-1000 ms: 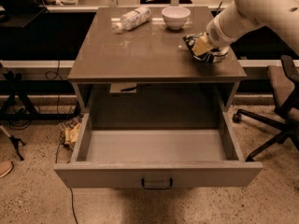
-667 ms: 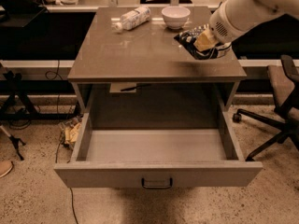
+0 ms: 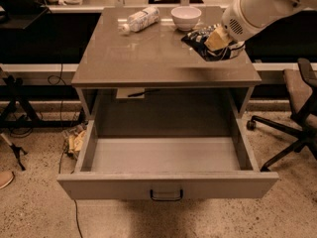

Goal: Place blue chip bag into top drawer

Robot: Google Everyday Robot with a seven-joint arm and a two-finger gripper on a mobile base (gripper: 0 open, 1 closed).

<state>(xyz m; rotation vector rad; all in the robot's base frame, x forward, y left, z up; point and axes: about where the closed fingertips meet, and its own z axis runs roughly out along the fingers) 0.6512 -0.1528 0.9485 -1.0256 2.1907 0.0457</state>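
My gripper is to release the blue chip bag on the middle of the top drawer's bare bottom (image 3: 172, 140), in line with the drawer's handle.
The blue chip bag (image 3: 200, 38), dark and crinkled, hangs in my gripper (image 3: 216, 41) a little above the right rear part of the table top (image 3: 163, 58). The gripper comes in from the upper right on the white arm (image 3: 257, 6) and is shut on the bag. The top drawer (image 3: 168, 185) is pulled wide open below the table top. Its flat grey front has a small dark handle (image 3: 166, 196) at the centre. The drawer's inside is bare but for a small pale object at the back left.
A clear plastic bottle (image 3: 140, 20) lies at the back left of the table top and a white bowl (image 3: 186, 17) stands at the back centre. An office chair (image 3: 297, 108) stands to the right. Cables and a crumpled bag (image 3: 74, 140) lie on the floor at left.
My gripper has lifted the blue chip bag off the table top and carried it up and a little to the left. The drawer, bottle and bowl have not moved.
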